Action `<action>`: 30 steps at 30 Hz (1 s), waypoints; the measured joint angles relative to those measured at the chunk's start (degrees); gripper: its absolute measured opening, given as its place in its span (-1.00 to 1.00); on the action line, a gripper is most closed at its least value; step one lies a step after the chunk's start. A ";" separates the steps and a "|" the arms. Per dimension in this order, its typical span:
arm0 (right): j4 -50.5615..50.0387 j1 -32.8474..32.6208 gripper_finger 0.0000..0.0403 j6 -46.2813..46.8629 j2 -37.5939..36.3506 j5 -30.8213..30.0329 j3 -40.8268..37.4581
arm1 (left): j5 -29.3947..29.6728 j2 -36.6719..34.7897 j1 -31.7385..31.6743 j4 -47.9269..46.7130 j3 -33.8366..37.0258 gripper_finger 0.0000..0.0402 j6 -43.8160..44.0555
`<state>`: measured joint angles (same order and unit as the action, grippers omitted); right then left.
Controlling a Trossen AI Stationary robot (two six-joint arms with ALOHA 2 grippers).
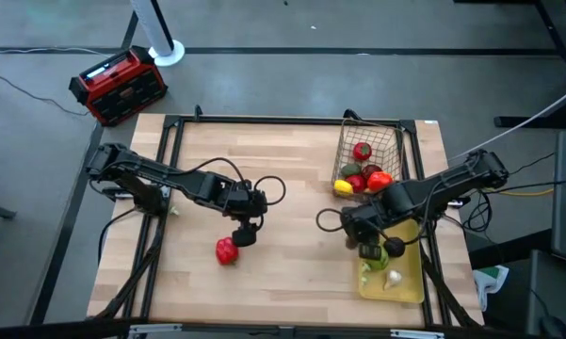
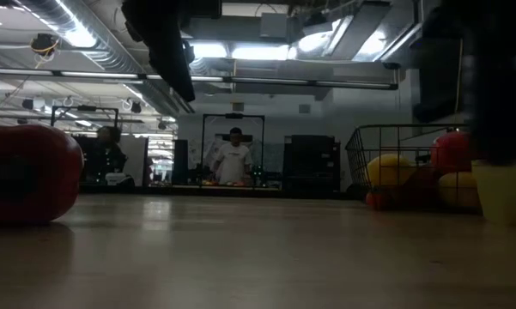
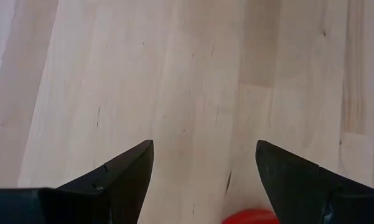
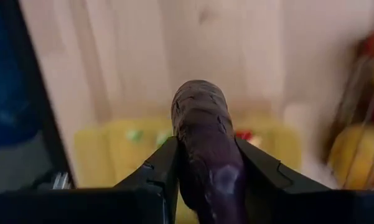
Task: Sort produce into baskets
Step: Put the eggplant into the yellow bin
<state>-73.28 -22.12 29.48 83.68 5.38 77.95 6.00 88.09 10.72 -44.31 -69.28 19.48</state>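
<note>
The eggplant, now held over the flat yellow tray, will go down from my right gripper into the yellow tray (image 1: 378,281) (image 4: 151,155) between the green piece and the white garlic.
My right gripper (image 4: 205,149) is shut on a dark purple eggplant (image 4: 202,124) above the near right of the table, over the flat yellow tray (image 1: 410,282); the tray also shows in the right wrist view (image 4: 106,149). The tray holds a green piece (image 1: 394,247) and a white garlic (image 1: 393,279). The wire basket (image 1: 381,141) at the far right holds red and yellow produce. A red pepper (image 1: 227,250) lies on the table; it also shows in the low view (image 2: 26,172). My left gripper (image 1: 245,233) hangs open just beyond it, empty. My right gripper pinches the eggplant by its two sides (image 4: 185,155) between its two fingers. The eggplant lies along the fingers, and its rounded end (image 4: 199,93) sticks out past their tips. It is lifted clear, above the yellow tray.
A red-and-black box (image 1: 118,85) stands on the floor off the table's far left corner. A black frame (image 1: 292,120) runs along the table's edges. Bare wood lies between the two arms. A person (image 2: 233,159) stands far off in the room.
</note>
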 joint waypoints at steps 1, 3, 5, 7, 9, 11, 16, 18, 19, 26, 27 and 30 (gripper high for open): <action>-1.15 -0.50 -0.41 0.27 0.00 1.49 0.00 | -0.02 0.00 0.00 0.01 0.00 0.39 0.02; -3.34 -2.08 -0.41 0.32 0.00 3.50 0.00 | -0.02 0.00 0.00 0.00 0.00 0.39 0.05; -3.71 -3.89 -0.41 0.92 0.00 4.85 0.00 | -0.02 0.00 0.00 0.00 0.00 0.39 0.06; -3.75 -5.64 -0.41 2.17 0.00 5.41 0.00 | -0.02 0.00 0.00 0.00 0.00 0.39 0.27; -3.87 -7.64 -0.41 3.68 0.00 5.60 0.00 | -0.02 0.00 0.00 0.00 0.00 0.39 0.27; -3.37 -9.54 -0.41 4.78 0.00 5.29 0.00 | -0.02 0.00 0.00 0.00 0.00 0.39 0.29; -2.72 -13.29 -0.41 7.94 0.02 3.66 0.00 | -0.02 0.00 0.00 0.01 0.00 0.39 0.41; -3.00 -14.71 -0.41 9.54 0.02 3.96 0.00 | -0.04 0.00 0.00 0.00 0.00 0.39 1.20; -3.10 -15.51 -0.41 10.51 0.02 4.42 0.00 | -0.04 0.00 0.00 0.00 0.00 0.39 1.47; -3.38 -20.80 -0.41 17.03 0.04 6.25 0.00 | -0.06 0.00 0.00 0.01 0.00 0.39 1.75; -3.38 -21.43 -0.41 18.30 0.04 6.28 0.00 | -0.04 0.00 0.00 0.00 0.00 0.39 1.78; -3.38 -23.34 -0.41 21.78 0.04 6.26 0.00 | -0.05 0.00 0.00 0.02 0.00 0.39 1.78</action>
<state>-76.66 -45.46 51.26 83.72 11.64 77.95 5.95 88.09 10.72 -44.29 -69.28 21.26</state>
